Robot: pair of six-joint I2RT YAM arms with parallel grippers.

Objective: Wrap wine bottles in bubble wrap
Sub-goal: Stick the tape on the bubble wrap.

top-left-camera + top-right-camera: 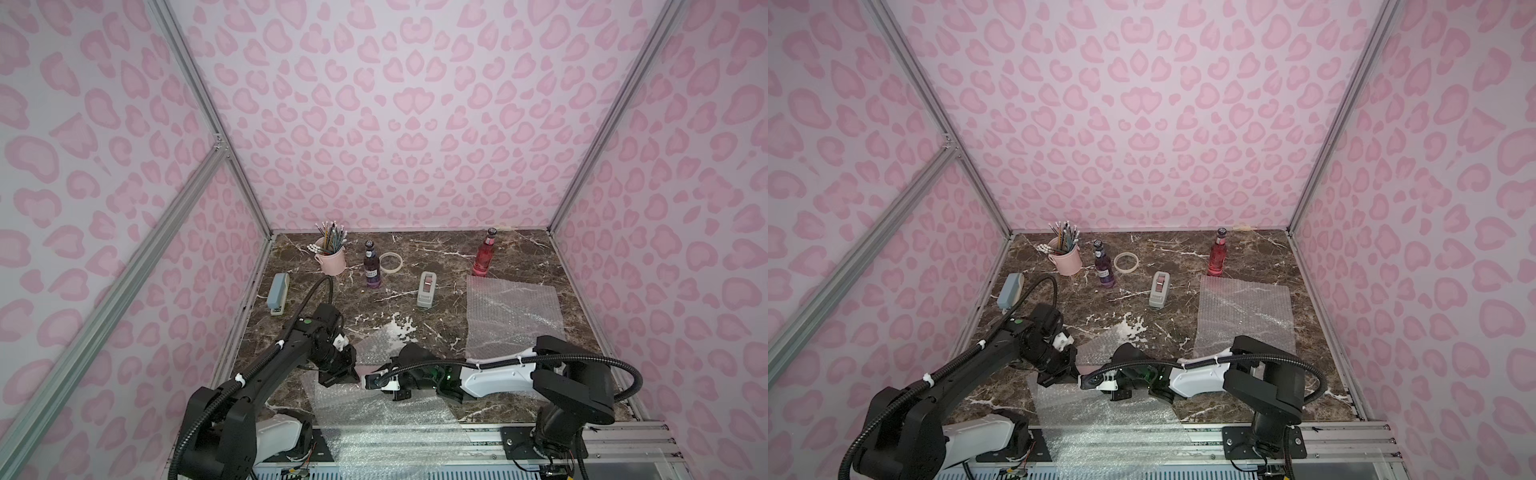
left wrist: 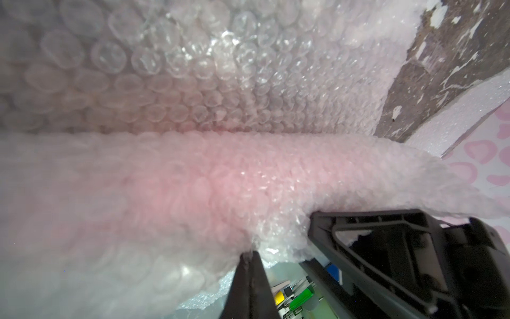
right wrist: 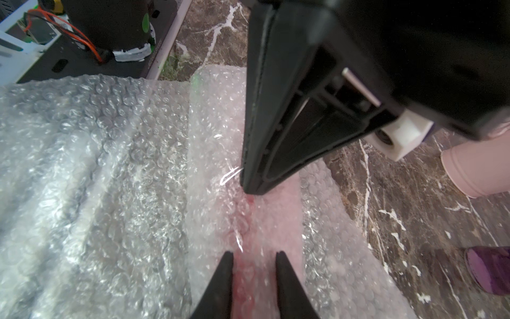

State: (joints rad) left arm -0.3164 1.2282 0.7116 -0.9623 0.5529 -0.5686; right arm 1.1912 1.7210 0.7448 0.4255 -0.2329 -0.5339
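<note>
I have the wrapped bottle in my right gripper from the front, over the loose wrap, so next I open that gripper and take the bottle from its back side (image 1: 372,364).
A pink-red wine bottle (image 2: 220,176) lies near the table's front, rolled inside bubble wrap (image 1: 374,415) whose loose end trails over the front edge. My left gripper (image 2: 249,252) is shut, pinching the wrap's edge at the roll. In the right wrist view its tip (image 3: 256,187) rests on the roll. My right gripper (image 3: 252,252) faces it, shut on the wrapped bottle (image 3: 254,221) with a finger on each side. A dark purple bottle (image 1: 372,266) and a bare pink-red bottle (image 1: 484,255) stand upright at the back. A second flat sheet of bubble wrap (image 1: 511,316) lies at the right.
At the back left stands a pink cup of pencils (image 1: 330,255), with a tape ring (image 1: 391,262) beside the purple bottle. A grey tape dispenser (image 1: 427,289) sits mid-table. A blue stapler (image 1: 278,293) lies by the left wall.
</note>
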